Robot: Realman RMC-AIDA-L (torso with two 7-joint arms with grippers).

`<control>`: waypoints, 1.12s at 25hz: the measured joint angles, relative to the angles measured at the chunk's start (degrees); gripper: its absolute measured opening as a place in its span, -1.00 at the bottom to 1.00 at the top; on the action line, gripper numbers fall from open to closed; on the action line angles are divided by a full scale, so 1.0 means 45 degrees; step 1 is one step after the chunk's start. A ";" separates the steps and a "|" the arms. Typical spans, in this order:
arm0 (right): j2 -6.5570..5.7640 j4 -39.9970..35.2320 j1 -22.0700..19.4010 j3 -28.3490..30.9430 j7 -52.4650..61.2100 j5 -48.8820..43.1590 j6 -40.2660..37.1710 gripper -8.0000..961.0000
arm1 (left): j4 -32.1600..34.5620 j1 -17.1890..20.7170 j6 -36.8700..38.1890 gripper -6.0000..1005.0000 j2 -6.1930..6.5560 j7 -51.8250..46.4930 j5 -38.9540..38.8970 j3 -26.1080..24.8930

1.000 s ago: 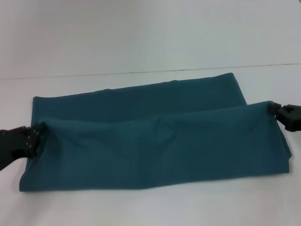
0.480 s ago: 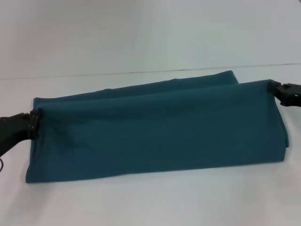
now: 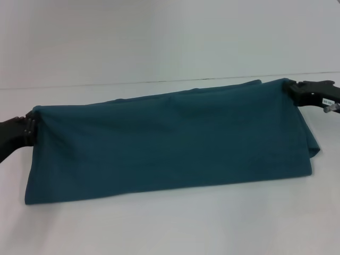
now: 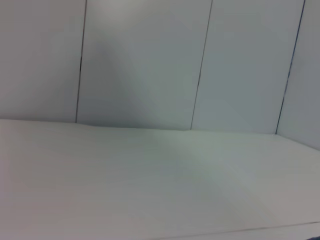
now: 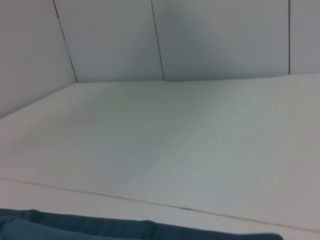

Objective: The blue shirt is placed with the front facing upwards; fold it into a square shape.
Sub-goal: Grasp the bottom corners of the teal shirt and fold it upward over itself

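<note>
Next, my left gripper releases the lifted corner of the blue shirt once it is on the back corner of the shirt's lower layer [image 3: 45,111].
The blue shirt [image 3: 170,143] lies across the white table as a long folded band, plain teal side up, with no print or collar showing. Its far edge is lifted and stretched between both grippers. My left gripper [image 3: 31,127] is shut on the shirt's left end of that edge. At the right end, my right gripper [image 3: 293,87] is shut on the corner near the table's back line. A strip of the shirt [image 5: 125,229] shows in the right wrist view. The left wrist view shows only table and wall.
White table [image 3: 170,228] runs in front of the shirt. Behind the table stands a pale panelled wall [image 3: 170,37], with its seams showing in both wrist views.
Both grippers have carried the held edge up and toward the back of the table. The folded layer now covers the strip of shirt that showed behind it earlier.
</note>
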 joint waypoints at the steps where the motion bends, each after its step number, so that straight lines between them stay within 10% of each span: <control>1: -0.0001 0.0027 0.0090 -0.0097 0.0000 -0.0001 0.0140 -0.79 | 0.0000 -0.0036 -0.0005 -0.86 0.0008 0.0002 -0.0012 0.0003; 28: -0.0260 0.1872 0.1724 -0.0979 -0.0182 -0.0002 0.3643 -0.78 | -0.0667 -0.1284 -0.3382 -0.83 -0.0030 0.0184 -0.0811 0.0480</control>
